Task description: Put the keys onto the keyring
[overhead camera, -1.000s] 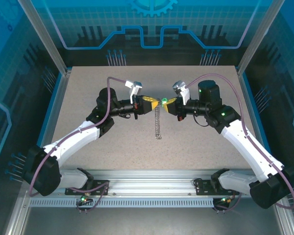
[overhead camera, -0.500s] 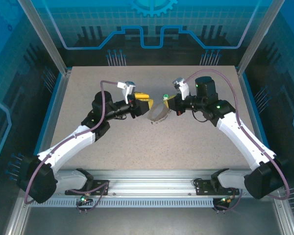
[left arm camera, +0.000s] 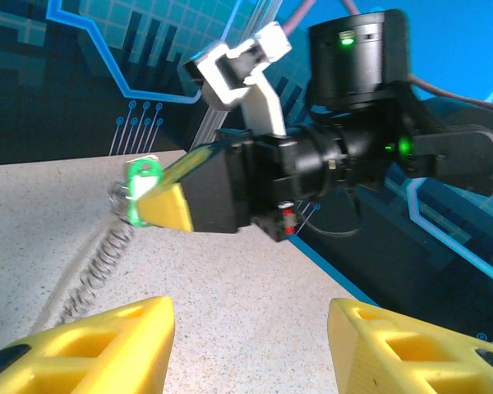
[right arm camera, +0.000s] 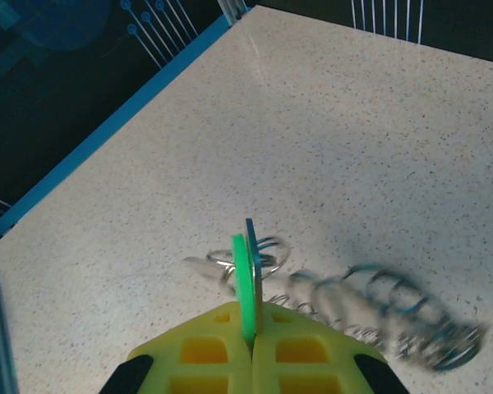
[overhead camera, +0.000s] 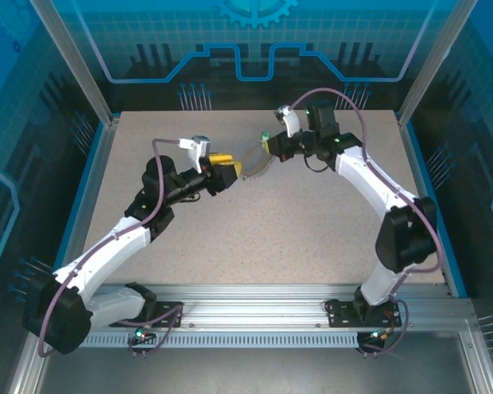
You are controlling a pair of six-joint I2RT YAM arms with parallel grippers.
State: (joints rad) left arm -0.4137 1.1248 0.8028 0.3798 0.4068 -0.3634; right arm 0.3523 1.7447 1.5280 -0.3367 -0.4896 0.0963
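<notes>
Next, I let go of the key with my right gripper on the bare middle of the speckled grey table [overhead camera: 251,224], nearer the metal rail.
My right gripper [overhead camera: 267,145] [right arm camera: 252,328] is shut on the key [right arm camera: 247,275], pinching its bright green tag [overhead camera: 264,134] edge-on between the yellow fingers. The keyring [right arm camera: 378,308], a flat plate with a large hole and small silvery rings around its edge, dangles from the key and is blurred by swinging. In the top view the keyring [overhead camera: 253,164] trails down and left toward my left gripper [overhead camera: 232,167]. That gripper [left arm camera: 251,328] is open, with bare table between its yellow fingers. The left wrist view shows the right gripper [left arm camera: 160,209] ahead, the tag [left arm camera: 140,185] at its tip and the keyring [left arm camera: 94,267] hanging below.
The speckled grey table [overhead camera: 312,238] has a blue raised rim [overhead camera: 94,172] and metal frame posts [overhead camera: 411,107] at its corners. Both arms reach over its far half. The right arm's elbow [overhead camera: 407,234] stands high at the right.
My left gripper has opened, let go and drawn back to the left. My right arm has carried the key and keyring toward the far edge, and the keyring swings out leftward.
</notes>
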